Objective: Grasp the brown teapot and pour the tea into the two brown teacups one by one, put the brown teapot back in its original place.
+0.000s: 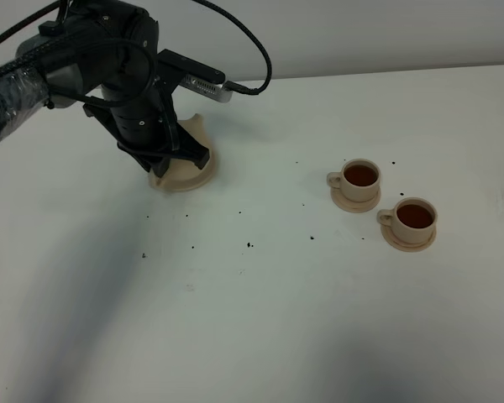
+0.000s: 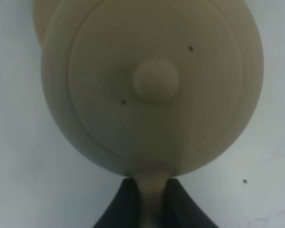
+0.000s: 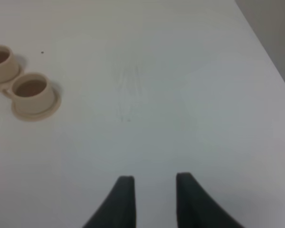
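The robot will set the brown teapot, which is over the wide saucer now, down on the middle of the wide saucer (image 1: 178, 171) with its left gripper.
The beige teapot (image 2: 152, 85) fills the left wrist view from above, knobbed lid up. Its loop handle (image 2: 152, 194) is pinched between the dark fingers of my left gripper (image 2: 152, 206), which is shut on it. From high up, the left arm covers most of the teapot (image 1: 195, 126), leaving the spout showing. The pot is over the wide saucer (image 1: 185, 178), its original place; whether it touches I cannot tell. The two beige teacups (image 1: 359, 176) (image 1: 414, 217) stand on their saucers at right, both holding dark tea. My right gripper (image 3: 154, 202) hangs open over bare table, off the teacups (image 3: 32, 90).
Small dark specks (image 1: 249, 245) lie scattered on the white table (image 1: 260, 319) between the teapot and the cups. The left arm's cable (image 1: 252, 50) loops above the back edge. The table's edge (image 3: 270, 52) runs near the right gripper.
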Robot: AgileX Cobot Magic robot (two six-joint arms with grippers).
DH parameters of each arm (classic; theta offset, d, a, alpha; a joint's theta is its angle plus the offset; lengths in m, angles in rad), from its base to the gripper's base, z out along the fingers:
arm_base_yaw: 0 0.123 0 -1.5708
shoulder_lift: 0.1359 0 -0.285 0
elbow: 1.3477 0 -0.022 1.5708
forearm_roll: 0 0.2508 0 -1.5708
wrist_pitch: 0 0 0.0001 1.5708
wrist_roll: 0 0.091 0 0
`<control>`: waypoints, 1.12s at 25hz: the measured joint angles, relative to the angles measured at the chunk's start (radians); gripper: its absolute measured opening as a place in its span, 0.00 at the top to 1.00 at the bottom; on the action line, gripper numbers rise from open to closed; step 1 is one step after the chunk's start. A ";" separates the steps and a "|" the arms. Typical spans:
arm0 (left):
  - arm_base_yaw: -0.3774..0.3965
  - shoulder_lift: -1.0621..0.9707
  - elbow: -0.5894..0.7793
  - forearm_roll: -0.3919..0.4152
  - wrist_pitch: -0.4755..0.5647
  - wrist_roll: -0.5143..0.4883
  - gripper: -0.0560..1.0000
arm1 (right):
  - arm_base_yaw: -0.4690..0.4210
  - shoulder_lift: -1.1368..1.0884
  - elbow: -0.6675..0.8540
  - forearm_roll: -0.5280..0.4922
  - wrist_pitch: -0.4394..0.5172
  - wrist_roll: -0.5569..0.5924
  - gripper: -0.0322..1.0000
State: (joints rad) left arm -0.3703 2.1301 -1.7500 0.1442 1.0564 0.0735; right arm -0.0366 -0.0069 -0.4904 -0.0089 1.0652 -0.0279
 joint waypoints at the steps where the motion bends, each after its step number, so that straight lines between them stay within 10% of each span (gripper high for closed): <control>1: 0.011 0.000 0.015 0.000 -0.014 0.000 0.80 | 0.000 0.000 0.000 0.000 0.000 0.000 0.73; 28: 0.080 0.029 0.132 -0.049 -0.280 0.041 0.80 | 0.000 0.000 0.000 0.000 0.000 0.000 0.73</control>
State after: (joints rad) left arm -0.2906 2.1589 -1.6176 0.0952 0.7766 0.1143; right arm -0.0366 -0.0069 -0.4904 -0.0089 1.0652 -0.0279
